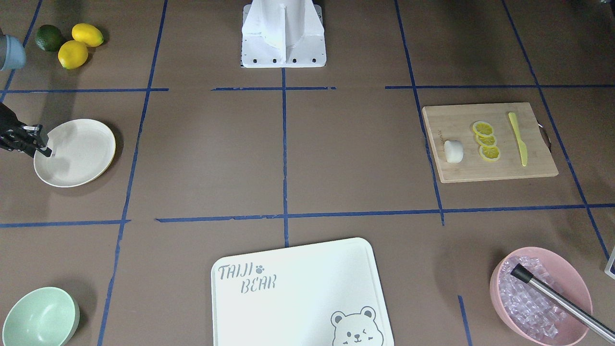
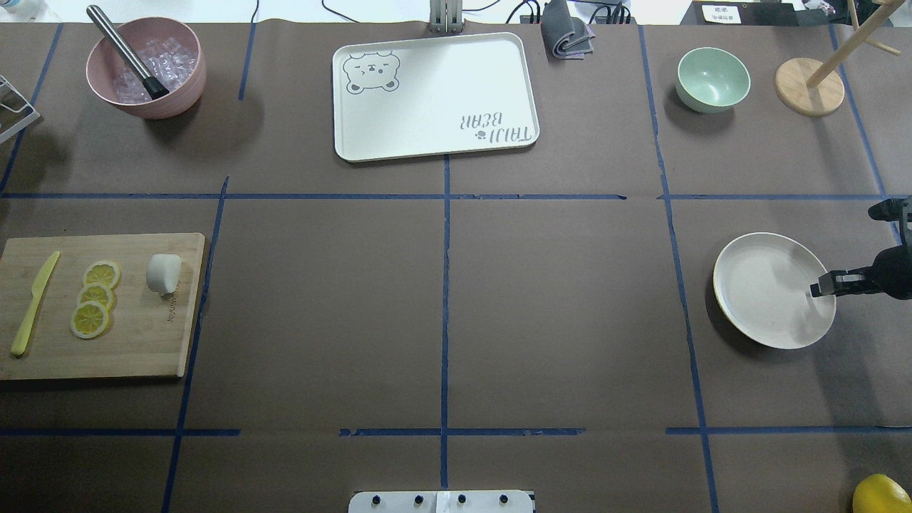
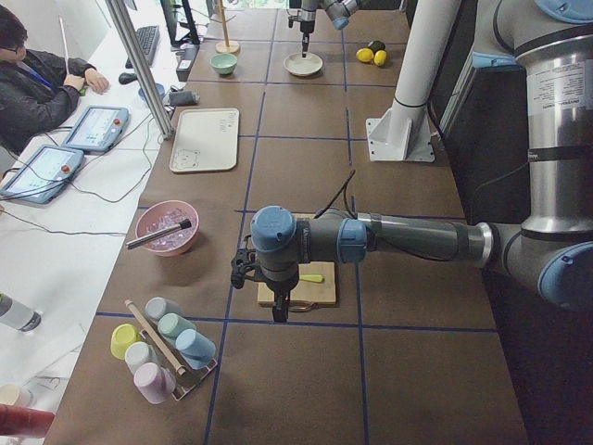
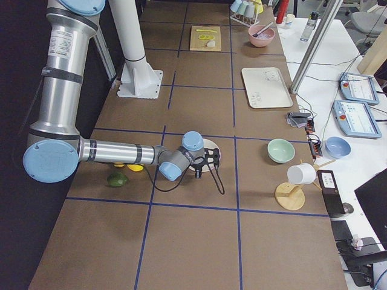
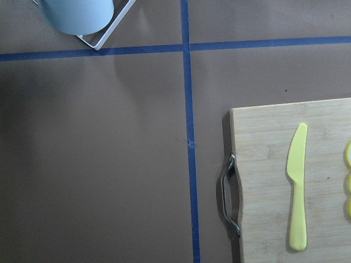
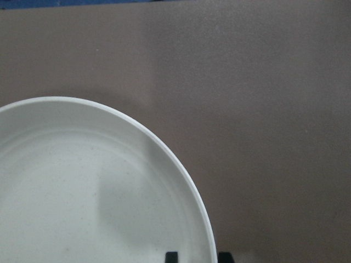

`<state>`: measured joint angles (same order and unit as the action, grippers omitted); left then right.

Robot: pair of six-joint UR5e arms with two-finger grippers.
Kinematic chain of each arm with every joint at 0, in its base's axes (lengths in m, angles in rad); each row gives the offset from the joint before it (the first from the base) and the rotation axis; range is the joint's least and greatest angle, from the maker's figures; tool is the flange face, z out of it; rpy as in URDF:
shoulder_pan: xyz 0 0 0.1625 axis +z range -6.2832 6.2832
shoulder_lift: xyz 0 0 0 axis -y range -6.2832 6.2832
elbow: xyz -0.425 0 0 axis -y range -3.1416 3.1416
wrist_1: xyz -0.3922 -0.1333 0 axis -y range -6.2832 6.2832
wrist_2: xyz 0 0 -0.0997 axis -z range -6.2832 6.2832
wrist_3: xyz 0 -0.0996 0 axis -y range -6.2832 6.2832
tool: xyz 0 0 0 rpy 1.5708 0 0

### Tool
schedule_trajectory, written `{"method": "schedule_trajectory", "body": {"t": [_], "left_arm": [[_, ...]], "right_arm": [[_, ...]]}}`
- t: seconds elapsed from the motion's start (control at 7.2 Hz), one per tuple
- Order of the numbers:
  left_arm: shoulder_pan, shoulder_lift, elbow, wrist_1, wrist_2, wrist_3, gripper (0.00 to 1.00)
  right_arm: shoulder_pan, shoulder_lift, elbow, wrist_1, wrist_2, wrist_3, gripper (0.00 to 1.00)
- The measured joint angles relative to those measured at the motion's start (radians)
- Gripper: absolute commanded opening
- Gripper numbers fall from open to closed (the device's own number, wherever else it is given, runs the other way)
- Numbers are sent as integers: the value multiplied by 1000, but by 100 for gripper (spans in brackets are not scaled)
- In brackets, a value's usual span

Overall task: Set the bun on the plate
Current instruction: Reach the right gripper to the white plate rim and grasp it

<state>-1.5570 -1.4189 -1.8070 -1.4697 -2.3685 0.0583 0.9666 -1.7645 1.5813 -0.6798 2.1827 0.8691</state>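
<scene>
Next, my right gripper sets the cream plate, now far across the table, free on the blue tape line [image 1: 292,159], in between the white tray and the white stand.
The bun [image 1: 453,151] [image 2: 163,273], small, white and rounded, rests on the wooden cutting board [image 1: 495,170] [image 2: 142,342], beside three lemon slices [image 2: 95,298]. Far across the table is the cream plate [image 1: 79,154] [image 2: 762,285] [image 6: 82,192], which looks slightly tilted with a shadow under it. My right gripper [image 1: 45,151] [image 2: 819,286] [image 6: 197,256] is closing on the plate, with one finger on each side of its rim. My left gripper [image 3: 280,313] hangs high just outside the board's handle end, and I cannot tell whether it is open or shut. Its wrist view shows the board's handle [image 5: 229,194].
A yellow knife [image 2: 33,303] [image 5: 296,192] lies on the board. A pink bowl [image 2: 178,85] of ice with a metal tool, a white tray [image 2: 434,96], a mint bowl [image 2: 712,78], a wooden stand [image 2: 809,85] and lemons [image 1: 79,45] ring the table. A cup rack [image 3: 162,348] stands beyond the left end.
</scene>
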Motion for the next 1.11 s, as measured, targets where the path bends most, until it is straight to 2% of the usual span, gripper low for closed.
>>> {"method": "schedule_trajectory", "body": {"t": [0.56, 0.83, 1.11], "left_arm": [[1, 0, 0, -1, 0, 0, 100], [2, 0, 0, -2, 0, 0, 100], [2, 0, 0, -2, 0, 0, 100]], "right_arm": [[1, 80, 38, -5, 76, 42, 0], [-4, 183, 57, -13, 91, 115, 1], [-53, 303, 60, -15, 87, 263, 1]]}}
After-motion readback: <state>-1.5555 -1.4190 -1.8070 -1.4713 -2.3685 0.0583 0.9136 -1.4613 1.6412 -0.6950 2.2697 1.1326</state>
